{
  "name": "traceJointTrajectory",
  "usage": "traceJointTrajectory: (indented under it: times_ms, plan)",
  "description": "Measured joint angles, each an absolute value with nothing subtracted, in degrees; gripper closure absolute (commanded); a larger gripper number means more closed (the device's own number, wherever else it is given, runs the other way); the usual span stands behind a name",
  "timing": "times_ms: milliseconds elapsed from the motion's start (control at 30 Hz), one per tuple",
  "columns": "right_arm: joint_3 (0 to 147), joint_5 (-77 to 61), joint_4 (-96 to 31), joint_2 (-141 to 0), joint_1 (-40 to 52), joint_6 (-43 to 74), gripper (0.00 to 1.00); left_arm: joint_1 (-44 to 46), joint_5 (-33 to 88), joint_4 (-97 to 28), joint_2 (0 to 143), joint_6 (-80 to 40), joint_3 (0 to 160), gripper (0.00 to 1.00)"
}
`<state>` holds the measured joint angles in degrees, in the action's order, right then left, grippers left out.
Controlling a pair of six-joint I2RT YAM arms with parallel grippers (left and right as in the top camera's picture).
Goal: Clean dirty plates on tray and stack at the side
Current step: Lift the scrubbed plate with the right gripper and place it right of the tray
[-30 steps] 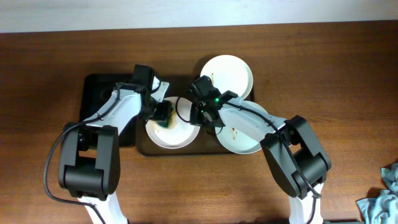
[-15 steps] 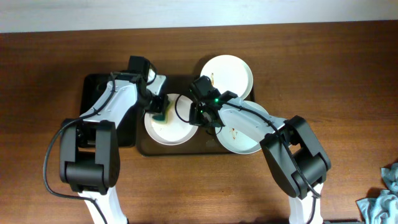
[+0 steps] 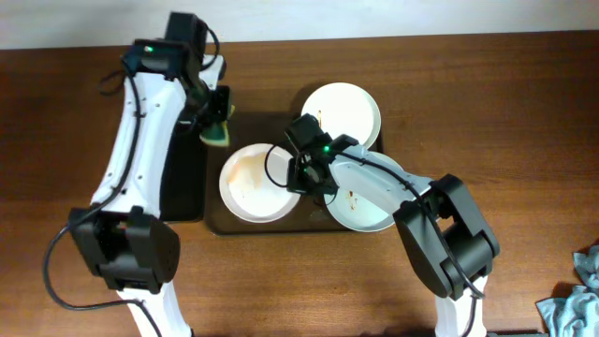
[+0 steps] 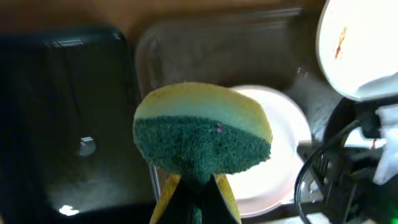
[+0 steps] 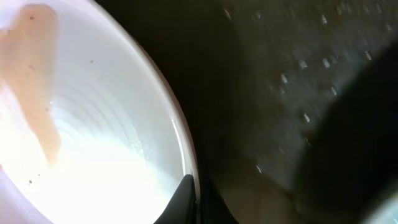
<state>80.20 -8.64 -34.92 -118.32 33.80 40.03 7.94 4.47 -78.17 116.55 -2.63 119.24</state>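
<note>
I need to release the brown-film plate from my right gripper on the bare wood tabletop [image 3: 460, 155] past the other plates.
Three white plates lie on or around the brown tray [image 3: 298, 225]. The left plate [image 3: 251, 184] carries a faint brown film. My right gripper [image 3: 301, 178] is shut on its right rim; the right wrist view shows the fingers [image 5: 196, 200] pinching the rim of that plate [image 5: 93, 124]. A second plate [image 3: 363, 208] with an orange smear lies under my right arm. The third plate [image 3: 343, 110] sits at the tray's far edge. My left gripper [image 3: 215, 117] is shut on a green-and-yellow sponge [image 3: 218, 133], held above the seam between the two trays. In the left wrist view the sponge [image 4: 202, 130] hides part of the left plate [image 4: 280, 155].
A smaller black tray [image 3: 145, 168] adjoins the brown tray on the left, seen also in the left wrist view [image 4: 62, 124]. A blue-grey cloth [image 3: 576, 300] lies at the table's right front corner. Dark wood tabletop [image 3: 487, 122] surrounds the trays.
My left gripper has lifted the sponge off the left plate and moved forward and left toward the black tray. My right gripper has stayed clamped on the plate's rim.
</note>
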Motion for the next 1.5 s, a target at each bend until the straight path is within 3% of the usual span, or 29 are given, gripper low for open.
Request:
traceJointTrajectory:
  times_ms: [233,500,867,1033,1300,1500]
  plan:
    - [82.4,6.3,-47.9,-107.7,35.6,36.8,0.96,2.1,4.4,-78.5,116.4,-2.6,120.3,0.99]
    - [82.9,53.0,-48.7,-102.6,55.6,34.6,0.96,1.6,4.4,-77.4,116.4,-2.6,120.3,0.99]
    - [82.9,83.2,-47.4,-102.6,61.4,33.2,0.96,1.6,4.4,-77.4,116.4,-2.6,120.3,0.99]
    - [82.9,83.3,-46.9,-102.6,62.0,32.9,0.96,1.6,4.4,-77.4,116.4,-2.6,120.3,0.99]
    - [82.9,60.7,-49.8,-100.9,61.1,36.9,0.96,1.6,4.5,-77.4,116.4,-2.6,120.3,0.99]
    - [82.9,42.2,-56.7,-88.7,46.6,41.8,0.96,1.6,4.4,-78.5,116.4,-2.6,120.3,0.99]
